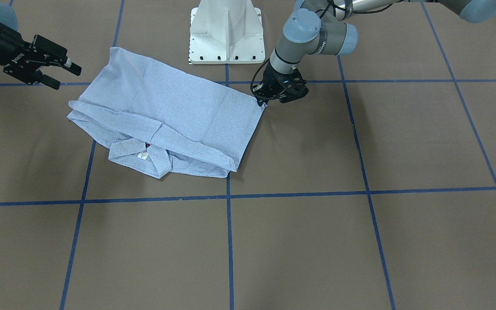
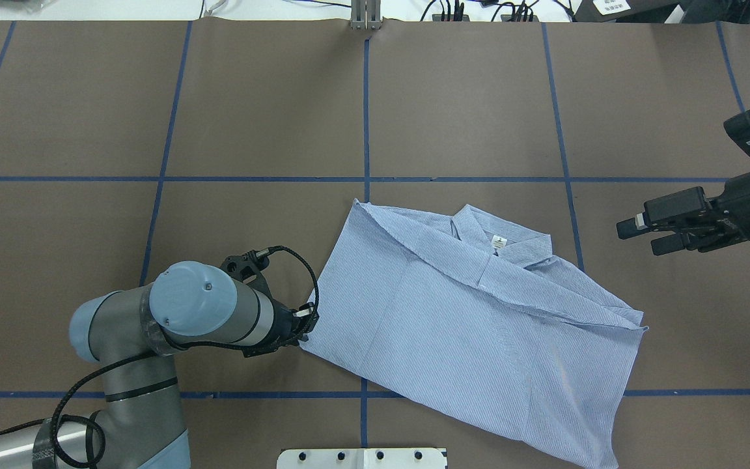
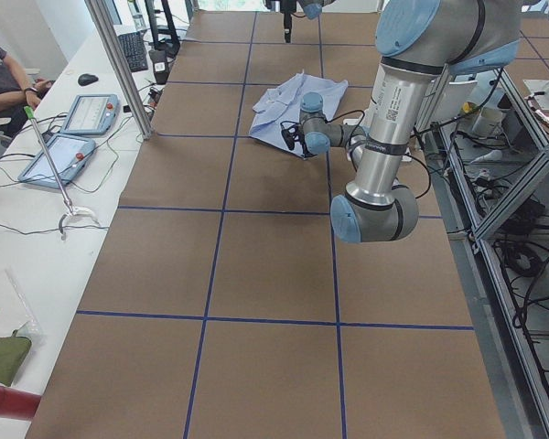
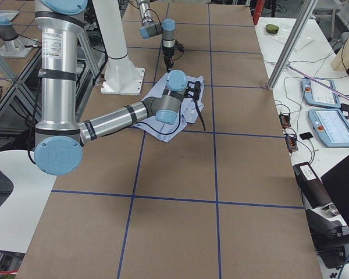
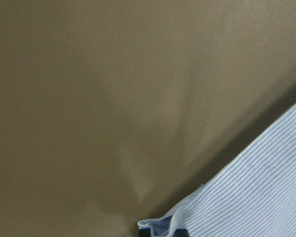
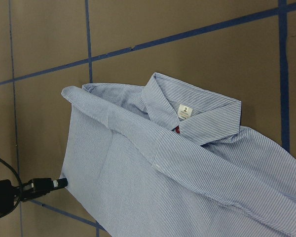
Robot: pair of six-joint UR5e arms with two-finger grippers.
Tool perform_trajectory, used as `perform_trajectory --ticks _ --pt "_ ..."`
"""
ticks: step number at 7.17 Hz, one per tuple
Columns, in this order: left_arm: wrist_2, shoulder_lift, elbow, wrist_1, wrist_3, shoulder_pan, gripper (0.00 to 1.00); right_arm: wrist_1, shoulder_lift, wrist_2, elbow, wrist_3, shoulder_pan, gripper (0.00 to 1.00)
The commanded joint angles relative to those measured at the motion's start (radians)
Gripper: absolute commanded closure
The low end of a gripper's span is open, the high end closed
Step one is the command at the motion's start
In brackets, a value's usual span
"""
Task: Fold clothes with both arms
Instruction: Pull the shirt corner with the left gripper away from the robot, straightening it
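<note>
My left gripper needs to let go of the shirt's corner on bare table (image 1: 280, 255) past the blue tape crossing just beyond the shirt.
The striped blue-and-white shirt (image 1: 166, 116) lies folded on the brown table, collar and white neck label (image 1: 143, 155) towards the far side from the robot. It also shows in the overhead view (image 2: 466, 312) and the right wrist view (image 6: 177, 177). My left gripper (image 1: 264, 101) is low at the shirt's corner nearest the left arm (image 2: 304, 324). It looks shut on that corner, whose fabric curls up in the left wrist view (image 5: 163, 226). My right gripper (image 1: 65, 72) is open and empty, held in the air beside the shirt's other end (image 2: 638, 234).
The white pedestal base (image 1: 225, 34) stands just behind the shirt on the robot's side. Blue tape lines (image 2: 365, 111) grid the table. In the left side view a metal post (image 3: 119, 64), tablets (image 3: 87, 114) and a seated person (image 3: 0, 69) are along the table's far edge.
</note>
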Motion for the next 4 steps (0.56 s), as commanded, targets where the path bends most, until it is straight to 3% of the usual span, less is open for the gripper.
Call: perform_trajectory --ticks 1,4 --pt "-0.004 0.003 -0.021 0.002 0.001 -0.009 1.0 0.0 -0.002 0.0 -0.001 0.0 0.0 0.0" --pt "-0.007 -0.005 -0.008 0.035 0.118 -0.17 1.0 0.001 -0.002 0.0 -0.004 0.0 0.003 0.0"
